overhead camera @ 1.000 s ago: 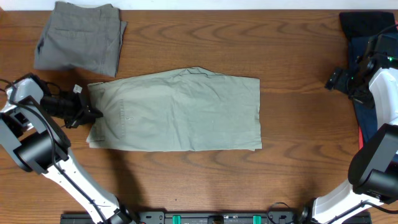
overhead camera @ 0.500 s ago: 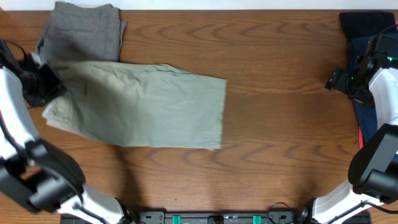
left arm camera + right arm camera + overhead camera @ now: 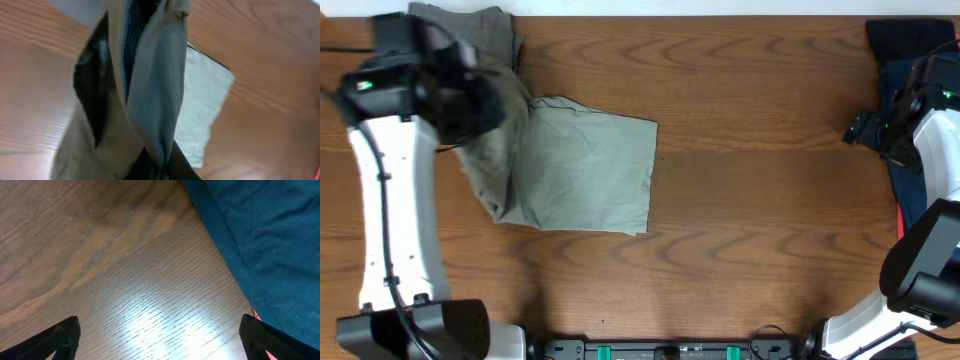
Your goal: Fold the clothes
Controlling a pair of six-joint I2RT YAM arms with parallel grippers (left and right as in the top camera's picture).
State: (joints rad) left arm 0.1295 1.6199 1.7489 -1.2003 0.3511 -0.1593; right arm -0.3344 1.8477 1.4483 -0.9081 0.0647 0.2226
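My left gripper is going to let go of the shorts' lifted end, now held up over the cloth, on their flat part (image 3: 632,150) (image 3: 206,94), near the back corner next to bare wood.
The pale khaki-green shorts (image 3: 585,165) lie left of the table's centre, their left end lifted off the wood. My left gripper (image 3: 485,105) is shut on that lifted end and holds it up over the rest of the cloth. In the left wrist view the pinched fold (image 3: 155,90) hangs straight from my fingers (image 3: 160,167), with the flat part of the shorts (image 3: 207,95) on the table below. My right gripper (image 3: 860,128) is open and empty at the far right, its fingertips wide apart over bare wood (image 3: 157,340).
Darker grey-brown shorts (image 3: 460,25) lie folded at the back left, partly hidden by my left arm. A navy garment (image 3: 910,50) lies at the back right corner, beside my right gripper; it shows in the right wrist view (image 3: 260,240).
My left gripper has pulled the shorts to the left, then raised their left end and carried it rightward. The shorts' right edge slid left. The right arm has not moved.
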